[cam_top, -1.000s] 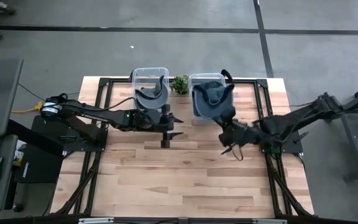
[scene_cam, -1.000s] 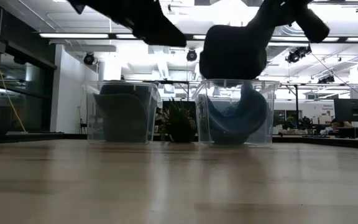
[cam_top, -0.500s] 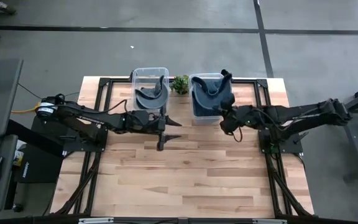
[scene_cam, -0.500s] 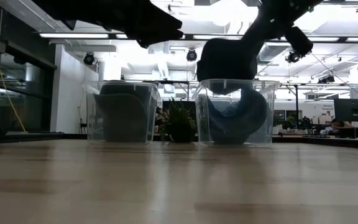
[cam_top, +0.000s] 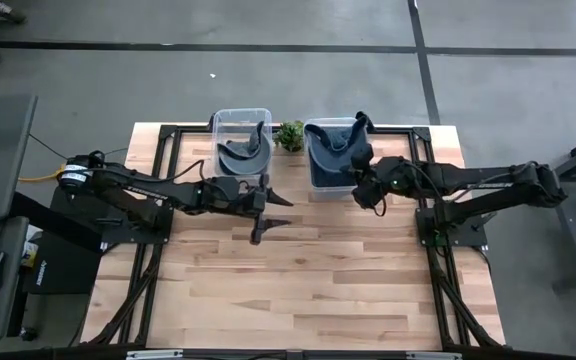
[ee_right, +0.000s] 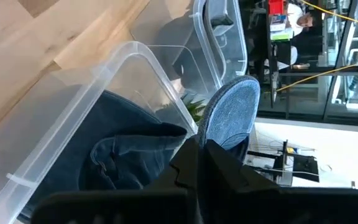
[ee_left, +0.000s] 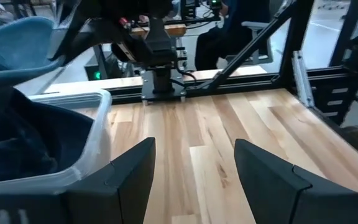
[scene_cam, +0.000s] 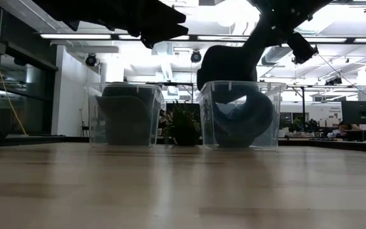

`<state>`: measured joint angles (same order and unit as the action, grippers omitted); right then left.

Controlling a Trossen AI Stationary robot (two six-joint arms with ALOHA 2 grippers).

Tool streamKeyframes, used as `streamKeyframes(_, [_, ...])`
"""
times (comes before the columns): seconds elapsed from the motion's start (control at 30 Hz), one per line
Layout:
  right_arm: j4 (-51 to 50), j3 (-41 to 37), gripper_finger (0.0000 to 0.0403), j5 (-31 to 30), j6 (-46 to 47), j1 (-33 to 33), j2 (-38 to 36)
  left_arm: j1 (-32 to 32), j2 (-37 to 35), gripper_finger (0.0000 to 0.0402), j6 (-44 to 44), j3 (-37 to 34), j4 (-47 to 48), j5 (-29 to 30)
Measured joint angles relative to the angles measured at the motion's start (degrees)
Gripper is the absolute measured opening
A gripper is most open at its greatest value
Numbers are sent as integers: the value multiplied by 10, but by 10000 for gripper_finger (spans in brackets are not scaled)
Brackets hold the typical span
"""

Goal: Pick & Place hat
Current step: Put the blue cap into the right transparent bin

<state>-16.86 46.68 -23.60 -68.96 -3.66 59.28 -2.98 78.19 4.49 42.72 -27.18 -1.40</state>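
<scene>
Next, my right gripper releases the blue denim hat so that it is left on the darker blue cap inside the clear bin (cam_top: 336, 156) (ee_right: 129, 147).
My right gripper (cam_top: 363, 186) is shut on a blue denim hat (cam_top: 360, 150) and holds it over the clear right bin (cam_top: 314, 184) at the table's far edge. That bin has darker blue cloth (ee_right: 129, 158) inside. In the low view the held hat (scene_cam: 226, 63) hangs level with the bin's rim (scene_cam: 240, 83); whether it touches the rim I cannot tell. The clear left bin (cam_top: 219, 118) holds a grey-blue hat (cam_top: 243, 152). My left gripper (cam_top: 270, 217) stands open just in front of the left bin, with nothing between its fingers (ee_left: 126, 171). My right gripper pinches the denim hat between its two shut fingers (ee_right: 185, 163), next to its rounded brim (ee_right: 211, 142), which sticks out past the fingertips. The fingers come slanting down from the table's right side. The hat is lifted clear of the table, above the right bin.
A small green plant (cam_top: 290, 135) stands between the two bins. Black frame rails (cam_top: 173, 150) run along the table's left, right and far sides. Bare wood (cam_top: 308, 290) fills the near half of the table.
My right gripper has moved a little toward the far edge, lowering the hat, which was already over the right bin, until it is level with its rim. My left gripper has tipped up from pointing downward toward level, staying open in front of the left bin.
</scene>
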Motion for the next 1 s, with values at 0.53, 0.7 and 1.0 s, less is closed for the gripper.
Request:
streamKeyframes(0.53, [-23, 1, 8, 60, 8, -47, 64, 0, 0, 216, -9, 0, 3, -12])
streamKeyframes(0.7, [-31, 1, 5, 61, 9, -47, 99, 0, 0, 216, -14, 0, 3, -11])
streamKeyframes(1.0, [-56, 2, 5, 86, 43, -50, 125, 0, 1, 216, -18, 0, 8, -11])
